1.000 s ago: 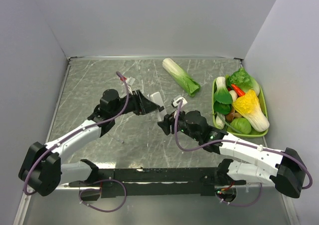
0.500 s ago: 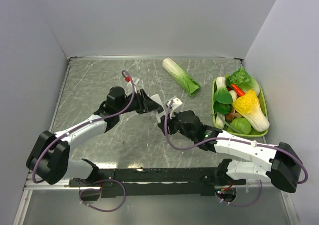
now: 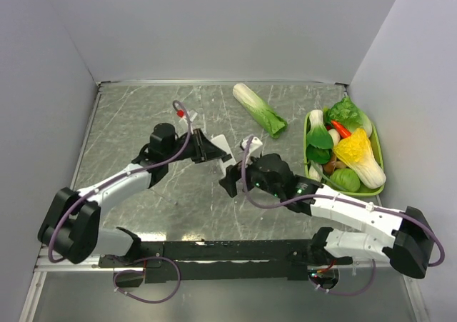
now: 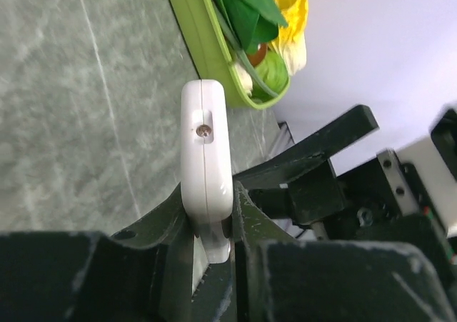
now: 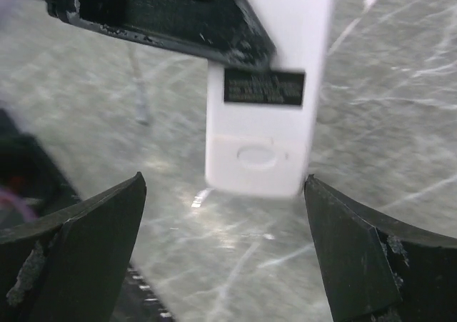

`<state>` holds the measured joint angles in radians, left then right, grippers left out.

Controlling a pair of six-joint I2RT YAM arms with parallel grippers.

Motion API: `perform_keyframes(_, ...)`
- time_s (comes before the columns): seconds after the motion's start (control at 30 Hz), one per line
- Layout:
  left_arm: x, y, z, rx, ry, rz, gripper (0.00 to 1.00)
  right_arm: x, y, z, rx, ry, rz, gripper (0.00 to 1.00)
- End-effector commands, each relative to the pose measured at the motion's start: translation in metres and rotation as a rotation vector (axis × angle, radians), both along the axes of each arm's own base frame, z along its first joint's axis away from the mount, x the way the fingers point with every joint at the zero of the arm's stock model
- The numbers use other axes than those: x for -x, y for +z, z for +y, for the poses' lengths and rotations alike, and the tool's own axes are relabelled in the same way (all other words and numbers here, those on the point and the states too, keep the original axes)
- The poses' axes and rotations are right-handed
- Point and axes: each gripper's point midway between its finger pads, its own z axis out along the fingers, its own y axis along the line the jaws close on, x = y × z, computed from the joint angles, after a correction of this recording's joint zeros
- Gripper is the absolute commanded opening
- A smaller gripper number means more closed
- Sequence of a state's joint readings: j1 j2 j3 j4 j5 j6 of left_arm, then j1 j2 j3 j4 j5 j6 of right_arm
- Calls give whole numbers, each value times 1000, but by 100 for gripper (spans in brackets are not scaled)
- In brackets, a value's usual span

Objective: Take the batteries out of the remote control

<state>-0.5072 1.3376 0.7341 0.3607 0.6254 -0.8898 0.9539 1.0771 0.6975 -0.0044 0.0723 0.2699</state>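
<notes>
I should use my left gripper to set the remote control down on the bare middle of the table [image 3: 206,169], at a spot nearer than the napa cabbage.
My left gripper [image 3: 213,151] is shut on the white remote control [image 3: 222,144] and holds it above the table. In the left wrist view the remote control [image 4: 206,147] stands edge-on, clamped between the fingers of the left gripper [image 4: 213,225]. In the right wrist view the back of the remote control [image 5: 270,126] shows a black label and a closed cover with an oval notch. My right gripper [image 5: 225,247] is open, with its tips either side of the remote's free end and not touching it. It also shows in the top view [image 3: 228,180]. The batteries are hidden.
A green tray [image 3: 360,192] of vegetables, with a red chili among them, stands at the right and also shows in the left wrist view [image 4: 194,33]. A long napa cabbage [image 3: 258,109] lies at the back middle. Grey walls close in the table.
The left arm has dropped a little, and its gripper has closed on the remote. The right gripper has shifted slightly under the remote's free end and stays open.
</notes>
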Motion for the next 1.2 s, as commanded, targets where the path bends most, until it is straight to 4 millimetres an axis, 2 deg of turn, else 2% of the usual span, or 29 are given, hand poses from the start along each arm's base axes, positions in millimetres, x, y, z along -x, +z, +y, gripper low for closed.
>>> perform_keyframes(0.0,-4,38,20,30,42,-217,1,-3,42,0,-270,1,109,100)
perform_keyframes(0.03,0,45,24,61,50,-256,1,-6,44,-3,-311,-4,139,100)
perform_keyframes(0.07,3,48,25,82,49,-271,1,0,43,-1,-372,22,211,100)
perform_keyframes(0.1,6,51,26,102,48,-279,1,-7,44,-6,-410,12,227,100)
perform_keyframes(0.13,11,54,28,137,46,-298,1,-10,58,-2,-471,43,201,100)
perform_keyframes(0.17,13,56,28,154,46,-300,1,-2,56,1,-501,82,244,100)
perform_keyframes(0.2,17,52,29,165,44,-297,1,-3,57,2,-518,90,254,99)
perform_keyframes(0.23,21,60,29,200,37,-318,1,-4,61,4,-541,104,246,99)
perform_keyframes(0.37,28,66,31,243,31,-336,1,-1,65,9,-601,138,294,97)
perform_keyframes(0.47,26,69,32,235,42,-345,1,1,67,12,-624,160,304,89)
perform_keyframes(0.6,26,74,32,255,48,-353,1,-3,61,15,-618,154,328,73)
perform_keyframes(0.77,28,76,30,282,23,-345,1,-4,57,18,-636,157,349,67)
perform_keyframes(0.93,26,72,30,282,35,-322,1,-8,48,17,-632,128,349,47)
perform_keyframes(0.97,25,71,30,280,41,-320,1,-9,46,16,-629,117,349,39)
perform_keyframes(1.1,24,69,32,293,61,-308,1,-11,38,10,-633,88,348,28)
perform_keyframes(1.17,21,69,35,293,81,-308,1,-10,33,8,-621,81,353,27)
